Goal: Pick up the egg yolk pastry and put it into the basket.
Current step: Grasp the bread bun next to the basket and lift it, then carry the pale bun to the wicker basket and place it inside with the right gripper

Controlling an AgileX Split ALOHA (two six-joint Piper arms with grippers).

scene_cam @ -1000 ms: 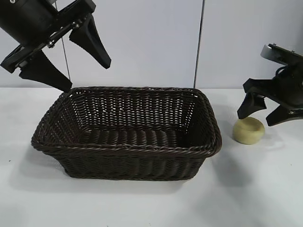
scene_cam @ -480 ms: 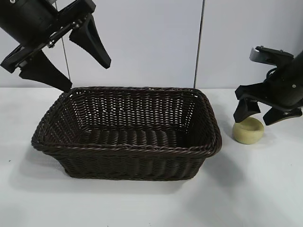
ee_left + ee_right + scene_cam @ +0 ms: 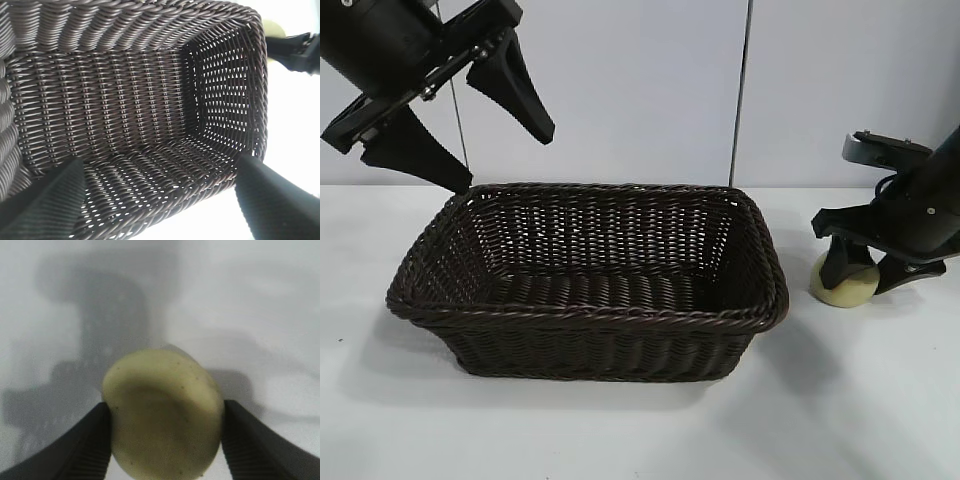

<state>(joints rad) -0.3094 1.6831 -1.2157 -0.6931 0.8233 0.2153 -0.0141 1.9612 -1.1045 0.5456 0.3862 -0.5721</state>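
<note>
I will use my right gripper to release the egg yolk pastry on the basket's bottom (image 3: 660,268), in the half farther from my left gripper.
The egg yolk pastry (image 3: 845,285), a pale cream-yellow puck, sits tilted on the white table just right of the basket (image 3: 580,315). My right gripper (image 3: 860,283) has come down over it. In the right wrist view both black fingers press against the sides of the pastry (image 3: 160,390), so the right gripper (image 3: 165,407) is shut on it. The dark brown wicker basket (image 3: 125,100) holds nothing. My left gripper (image 3: 503,162) hangs open above the basket's back left corner, with its fingers spread wide over the weave in the left wrist view (image 3: 160,164).
The white table (image 3: 620,430) runs wide in front of the basket and to the right of the pastry. A pale wall with a vertical dark seam (image 3: 742,90) stands behind.
My right gripper has dropped down around the pastry and closed its fingers on it, tipping it slightly. The left arm has not moved.
</note>
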